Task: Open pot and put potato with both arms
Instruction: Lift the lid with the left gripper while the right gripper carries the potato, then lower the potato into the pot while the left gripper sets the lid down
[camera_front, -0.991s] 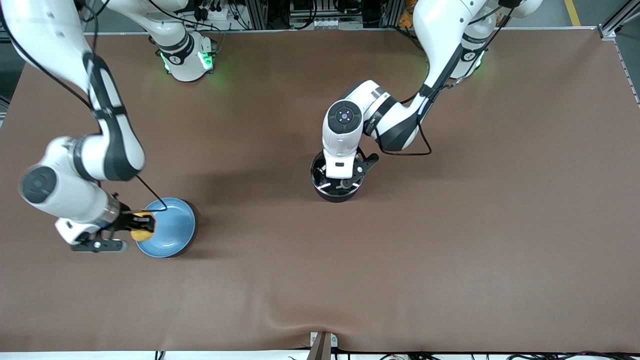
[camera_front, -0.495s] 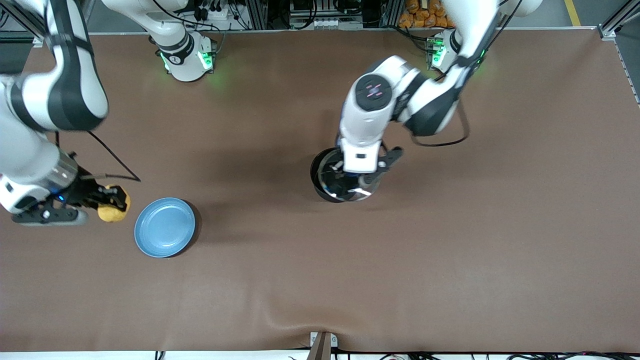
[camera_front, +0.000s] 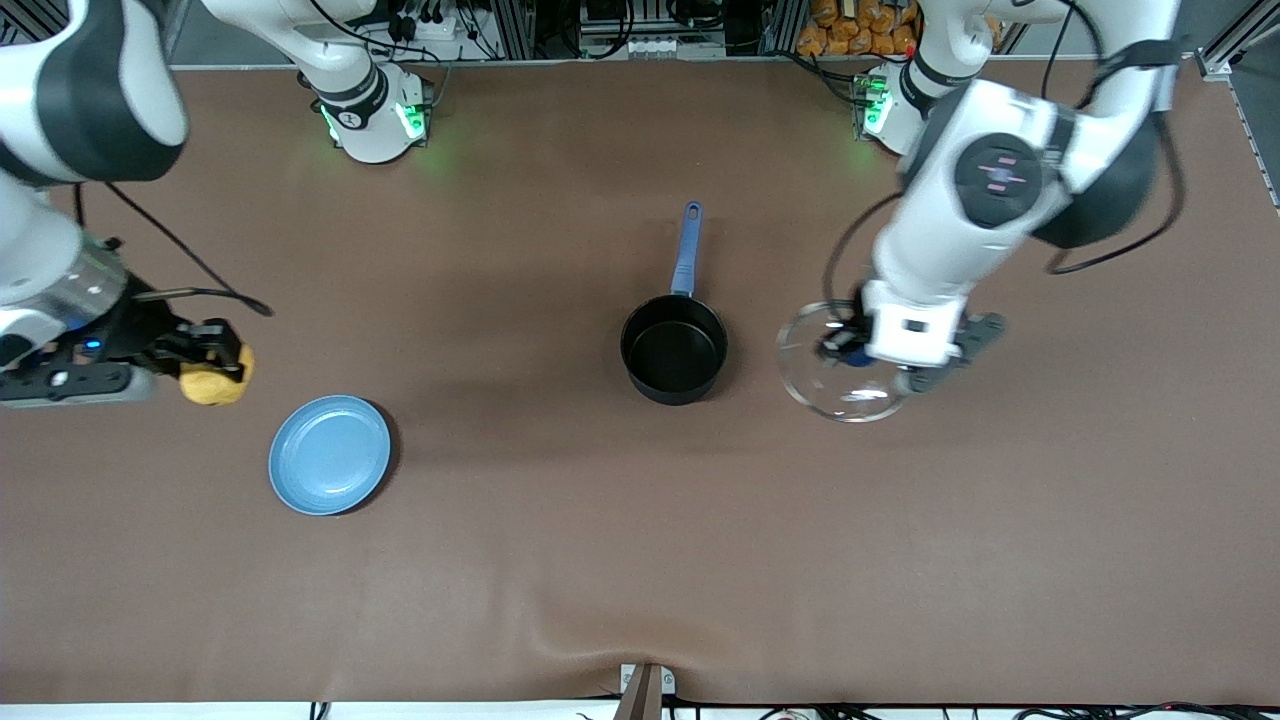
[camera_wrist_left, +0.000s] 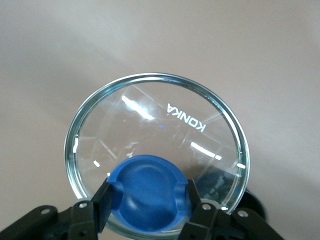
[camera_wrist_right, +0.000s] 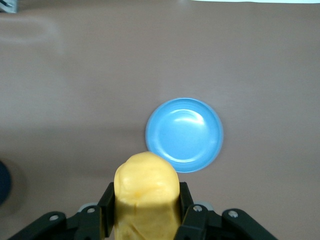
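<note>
The robot's left gripper will release the clear glass lid on the bare brown table (camera_front: 935, 374) under its wrist, farther from the pot.
The black pot (camera_front: 674, 350) stands open and empty mid-table, its blue handle (camera_front: 686, 248) pointing toward the robots' bases. My left gripper (camera_front: 845, 348) is shut on the blue knob (camera_wrist_left: 146, 191) of the clear glass lid (camera_front: 843, 365), held in the air over the table beside the pot, toward the left arm's end. The lid (camera_wrist_left: 155, 125) fills the left wrist view. My right gripper (camera_front: 210, 365) is shut on the yellow potato (camera_front: 213, 380), held over the table near the right arm's end. The potato (camera_wrist_right: 146, 195) sits between the fingers in the right wrist view.
A flat light-blue plate (camera_front: 330, 454) lies empty on the brown table, nearer the front camera than the potato; it also shows in the right wrist view (camera_wrist_right: 184, 134). The right arm's cable (camera_front: 190, 265) hangs near the gripper.
My left gripper lifted the lid off the pot and carried it toward the left arm's end. My right gripper lifted the potato off the plate and moved it away from the plate.
</note>
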